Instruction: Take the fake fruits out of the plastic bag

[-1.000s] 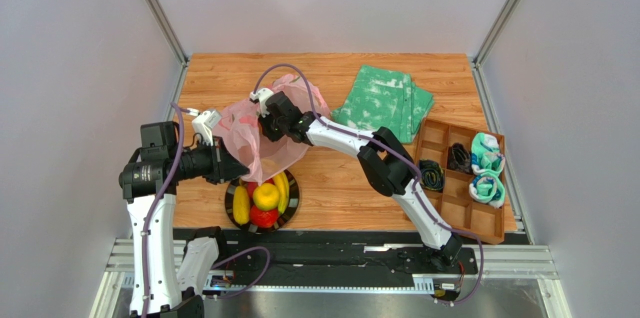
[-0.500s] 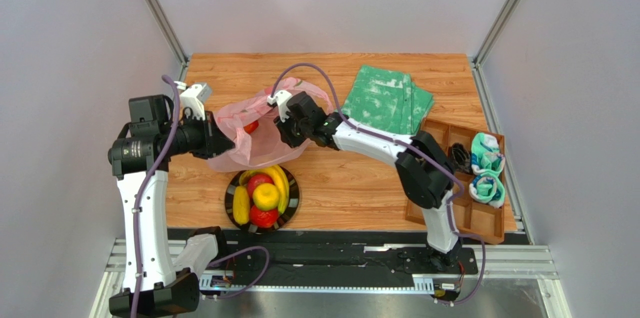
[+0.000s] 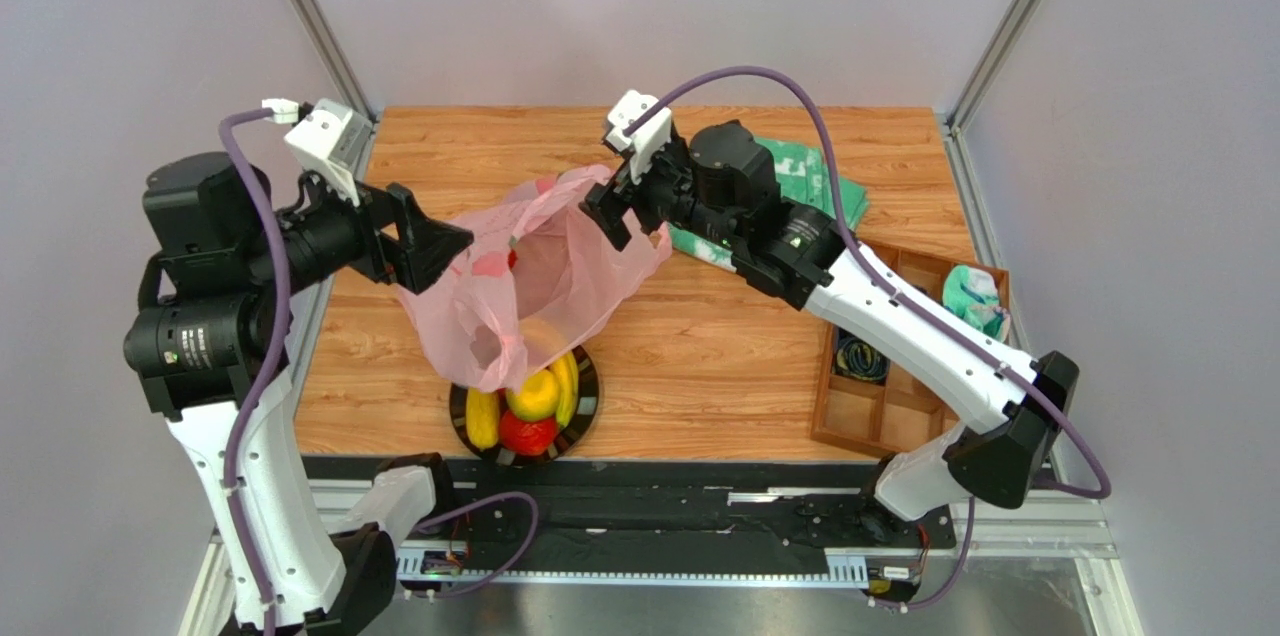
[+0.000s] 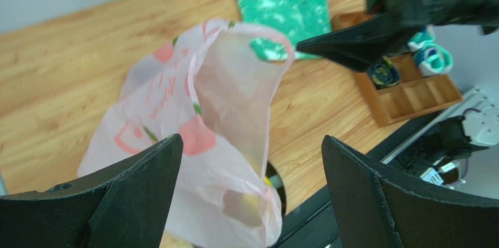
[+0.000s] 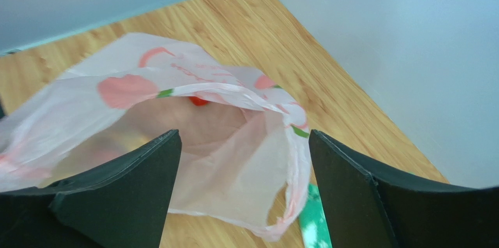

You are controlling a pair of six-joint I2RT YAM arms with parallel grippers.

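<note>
The pink plastic bag's handle (image 3: 657, 242) (image 5: 301, 181), on the side nearest the folded green-and-white cloth, is the next thing for my right gripper to close on.
The pink plastic bag (image 3: 529, 291) hangs crumpled between my two raised arms, its lower end drooping over a black plate (image 3: 457, 399). On that plate lie fake fruits (image 3: 529, 396): yellow bananas, a lemon and a red apple. One small red fruit (image 5: 199, 101) shows through the bag's wall. My left gripper (image 3: 436, 243) stands wide open at the bag's left side, with the bag (image 4: 228, 113) loose in front of its fingers. At the bag's upper right edge my right gripper (image 3: 619, 201) is open too, gripping nothing; the bag's mouth (image 5: 175, 119) lies before it.
A folded green-and-white cloth (image 3: 824, 189) lies at the back right, behind the right arm. A wooden compartment tray (image 3: 887, 399) with socks and dark cables stands at the right edge. Grey walls enclose the table on three sides.
Both arms have risen and drawn apart. My left gripper has opened and let go of the bag, which now sags over the plate; my right gripper, already open, has drawn out of the bag.
</note>
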